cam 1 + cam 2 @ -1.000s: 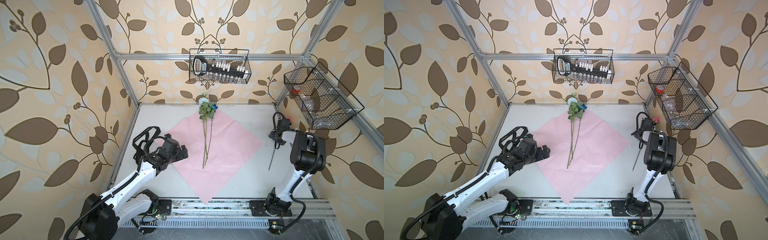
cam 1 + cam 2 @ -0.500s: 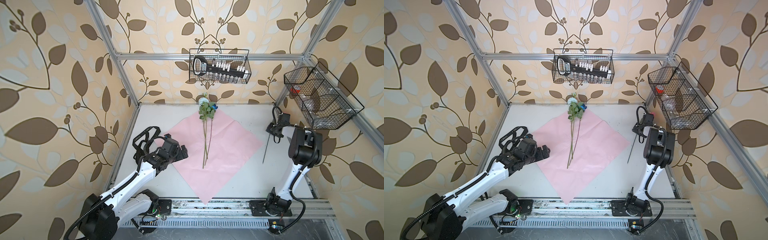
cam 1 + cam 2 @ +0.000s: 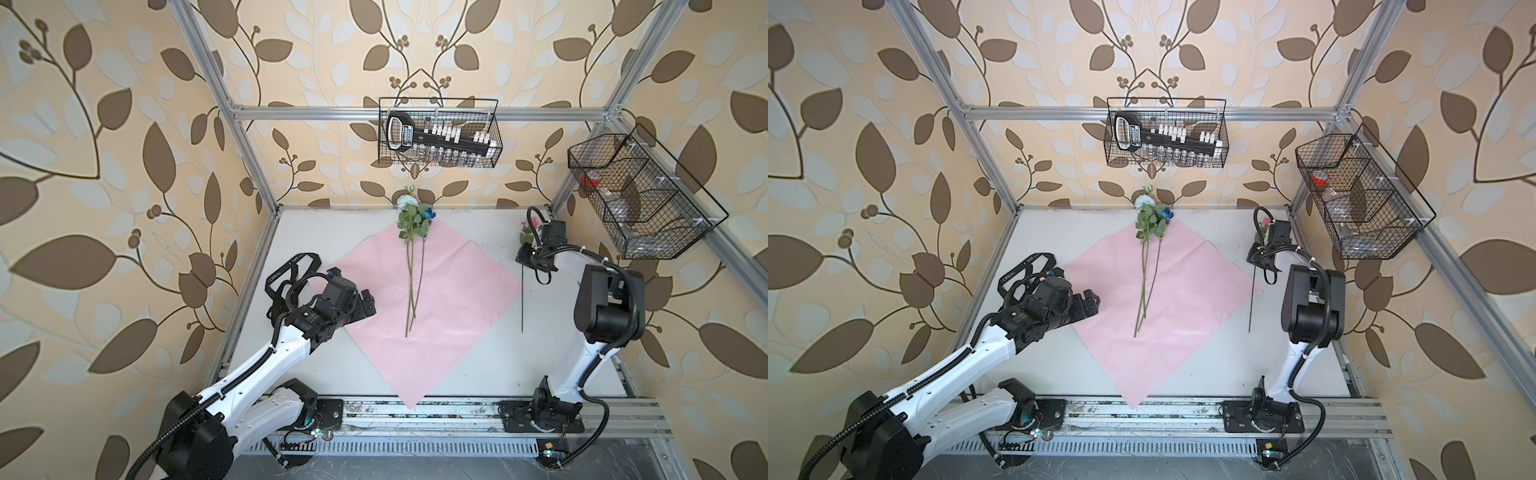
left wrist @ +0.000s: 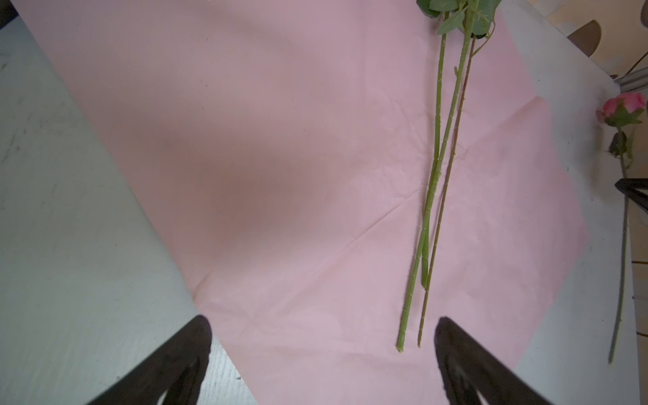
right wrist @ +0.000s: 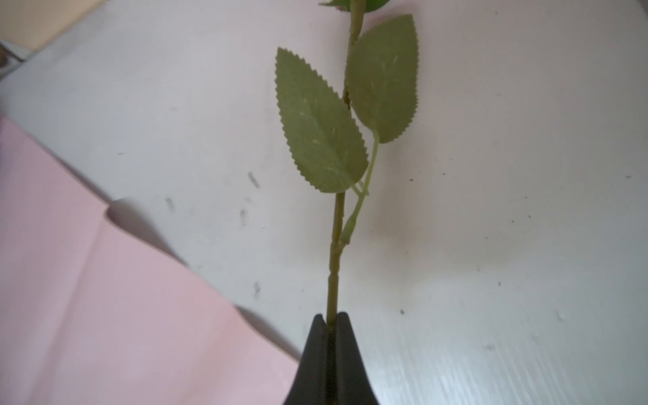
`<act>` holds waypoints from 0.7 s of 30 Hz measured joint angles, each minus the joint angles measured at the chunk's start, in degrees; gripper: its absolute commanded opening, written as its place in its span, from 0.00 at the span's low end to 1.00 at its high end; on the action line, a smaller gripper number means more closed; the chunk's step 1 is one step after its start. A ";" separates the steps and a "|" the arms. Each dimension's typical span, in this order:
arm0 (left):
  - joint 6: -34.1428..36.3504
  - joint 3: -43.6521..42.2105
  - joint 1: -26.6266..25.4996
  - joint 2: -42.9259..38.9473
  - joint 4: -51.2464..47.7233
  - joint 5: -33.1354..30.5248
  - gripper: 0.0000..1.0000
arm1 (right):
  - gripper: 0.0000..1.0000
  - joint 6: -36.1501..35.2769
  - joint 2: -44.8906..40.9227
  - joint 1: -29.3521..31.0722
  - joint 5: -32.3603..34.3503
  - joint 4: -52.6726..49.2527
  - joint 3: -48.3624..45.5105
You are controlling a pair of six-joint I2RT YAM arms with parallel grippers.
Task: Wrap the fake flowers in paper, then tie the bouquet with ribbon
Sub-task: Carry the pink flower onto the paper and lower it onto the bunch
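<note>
I will use my right gripper to set the pink rose down on the pink wrapping paper (image 3: 416,270) between the blue-white stem and the dark blue stem.
The pink wrapping paper (image 3: 457,291) (image 3: 1183,299) lies as a diamond on the white table. Across it lie long green stems (image 3: 411,286) (image 3: 1144,282) (image 4: 438,175), their pale blue-white and dark blue blooms (image 3: 409,205) past the far corner. My right gripper (image 3: 524,254) (image 3: 1257,253) (image 5: 331,317) is shut on the stem of a pink rose (image 3: 527,226) (image 4: 626,103), just below its two leaves (image 5: 315,122), beside the paper's right corner. My left gripper (image 3: 365,303) (image 4: 321,322) hovers open over the paper's left part, holding nothing.
A black ribbon with white lettering (image 3: 291,268) (image 3: 1025,266) lies by the left arm's wrist. Wire baskets hang on the back wall (image 3: 438,139) and the right wall (image 3: 640,195). Aluminium frame posts stand at the corners, and a rail (image 3: 415,409) runs along the front.
My right gripper has closed on the pink rose's stem and carried it left toward the paper; the stem's free end swung with it. The left arm has not moved.
</note>
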 measured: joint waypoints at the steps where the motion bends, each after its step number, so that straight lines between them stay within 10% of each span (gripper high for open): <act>1: -0.04 0.00 0.00 0.00 0.00 0.00 0.99 | 0.00 0.85 -1.84 0.50 -0.76 0.31 -0.79; 10: -0.70 -0.28 0.00 0.11 0.20 0.04 0.99 | 0.00 12.83 -9.81 21.09 -2.84 9.81 -7.02; 21: -1.36 -0.90 0.00 0.24 0.35 0.15 0.99 | 0.00 20.37 5.55 38.29 1.88 17.42 2.25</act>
